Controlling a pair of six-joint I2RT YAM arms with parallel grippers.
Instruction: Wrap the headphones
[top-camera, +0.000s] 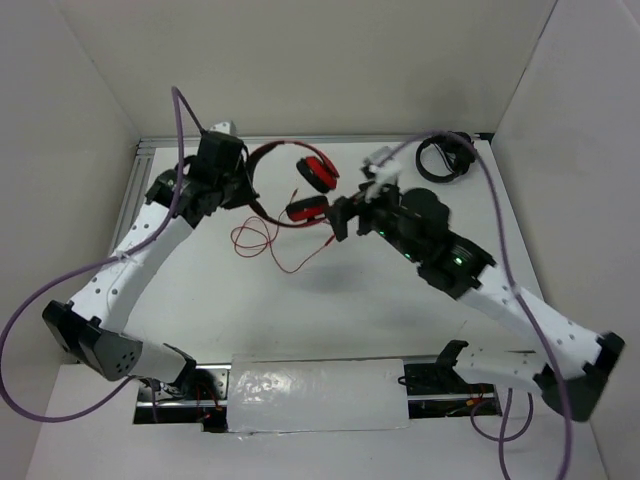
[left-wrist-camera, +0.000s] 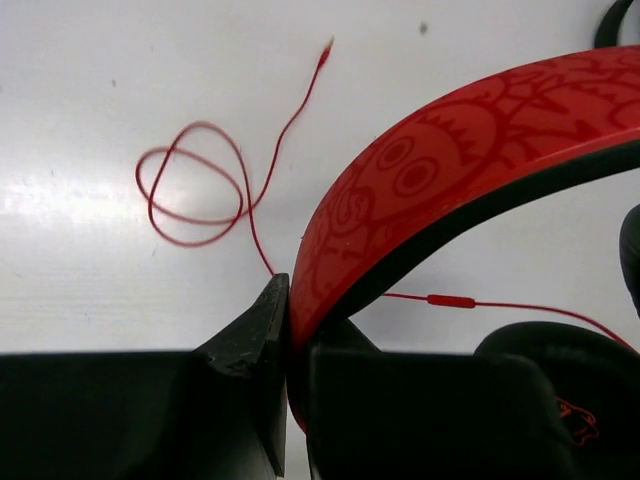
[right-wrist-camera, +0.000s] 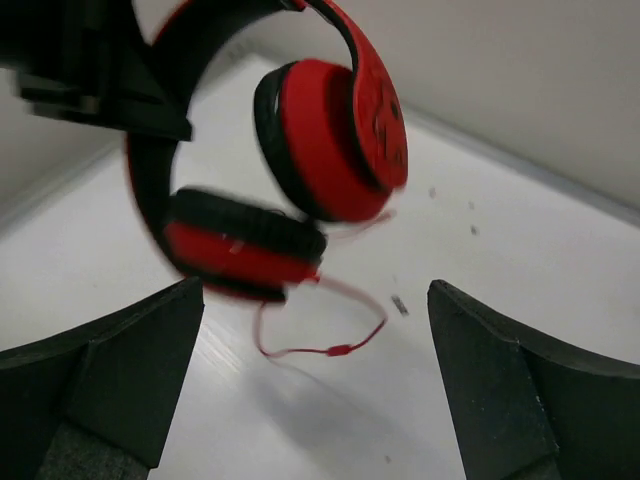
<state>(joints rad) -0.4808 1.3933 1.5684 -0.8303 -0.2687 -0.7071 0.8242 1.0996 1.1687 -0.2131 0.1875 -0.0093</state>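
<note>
My right gripper needs to grip the thin red cable (top-camera: 321, 248) (right-wrist-camera: 305, 350) just beyond its inline remote, on the side that points away from the lower earcup.
The red headphones (top-camera: 312, 178) hang lifted above the table, with their two earcups toward the middle. My left gripper (top-camera: 237, 186) is shut on the red headband (left-wrist-camera: 450, 150), which is pinched between the two fingers at the left gripper (left-wrist-camera: 293, 318). The thin red cable (top-camera: 262, 240) trails from the lower earcup onto the table in loose loops (left-wrist-camera: 195, 185), with an inline remote (left-wrist-camera: 450, 300). My right gripper (top-camera: 338, 216) is open and empty just right of the lower earcup (right-wrist-camera: 240, 245). The upper earcup (right-wrist-camera: 335, 135) and a cable bend (right-wrist-camera: 325, 350) lie ahead of the right gripper (right-wrist-camera: 315, 305).
All-black headphones (top-camera: 445, 158) lie at the back right corner. White walls close the table on the left, back and right. A white padded strip (top-camera: 318, 393) lies along the near edge between the arm bases.
</note>
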